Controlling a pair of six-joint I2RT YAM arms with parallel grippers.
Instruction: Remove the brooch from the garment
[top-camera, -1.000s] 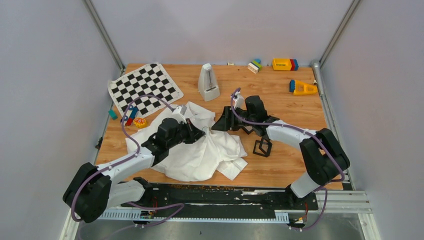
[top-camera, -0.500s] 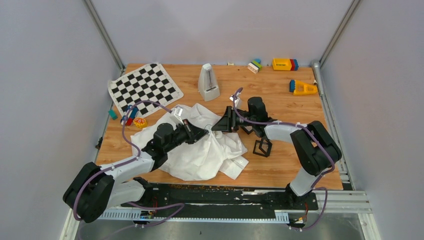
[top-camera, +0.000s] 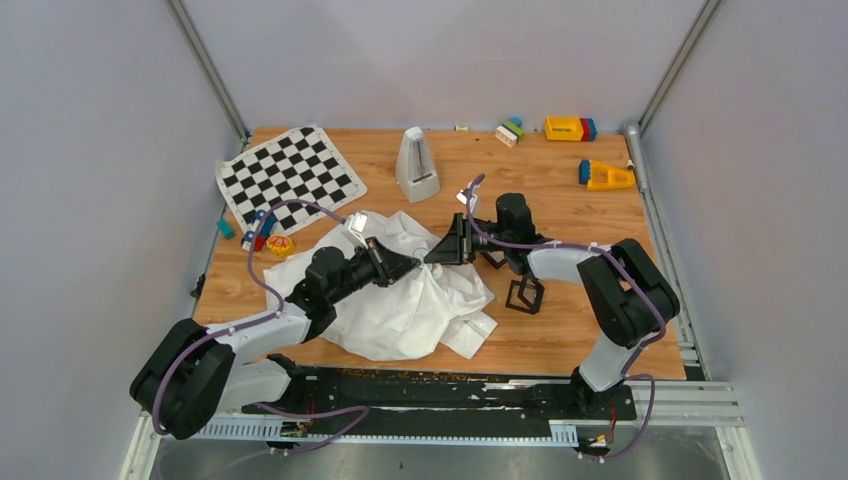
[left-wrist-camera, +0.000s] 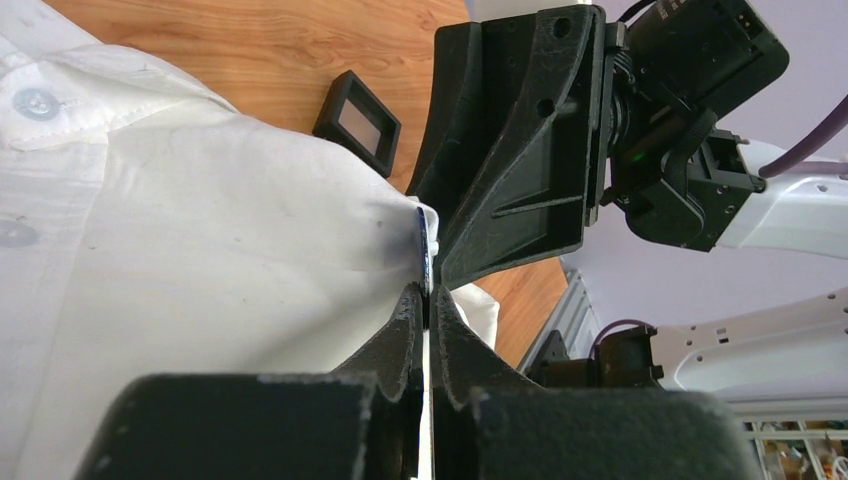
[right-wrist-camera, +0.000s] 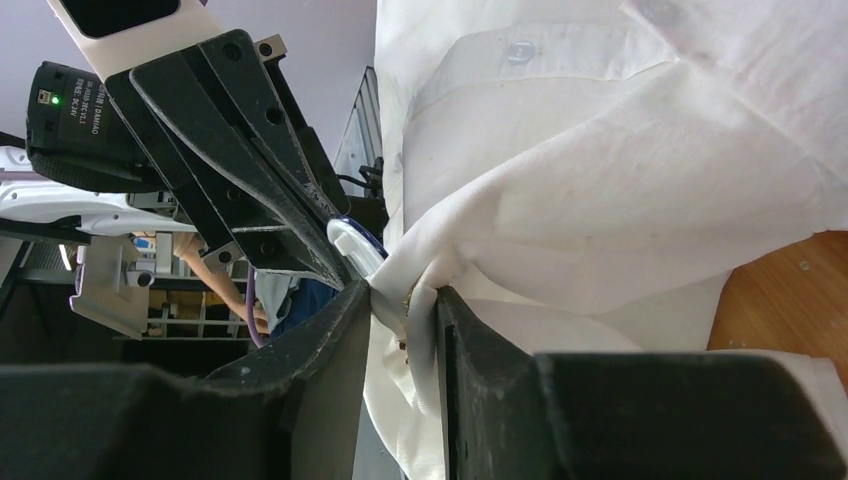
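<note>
The gold specks inside the bunched cloth are being squeezed by my right gripper, so it should open and pinch just the cloth fold's edge (right-wrist-camera: 388, 285) before my left gripper pulls away.
The white garment (top-camera: 400, 310) lies crumpled at the table's middle, and one fold is pulled up between my two grippers. My left gripper (top-camera: 412, 262) is shut on a thin blue-edged white piece (right-wrist-camera: 352, 238) at the tip of that fold (left-wrist-camera: 420, 215). My right gripper (top-camera: 437, 256) faces it almost tip to tip. In the right wrist view the right gripper (right-wrist-camera: 405, 305) is closing on the bunched cloth. Tiny gold specks of the brooch (right-wrist-camera: 408, 297) show between its jaws, mostly hidden in the fold. The brooch is too small to see in the top view.
A black square box (left-wrist-camera: 357, 108) lies on the wood beside the shirt, and a black open frame (top-camera: 524, 295) stands to its right. A chequered mat (top-camera: 290, 175) is at the back left and a white wedge-shaped object (top-camera: 417, 165) behind the shirt. Coloured toys (top-camera: 570, 128) lie at the back right and small pieces (top-camera: 268, 240) at the left.
My left gripper has moved slightly right and up with the cloth. The shirt's left side has shifted. My right arm has drawn in a little. My left gripper stays shut at the fold, and my right one has been closing on it.
</note>
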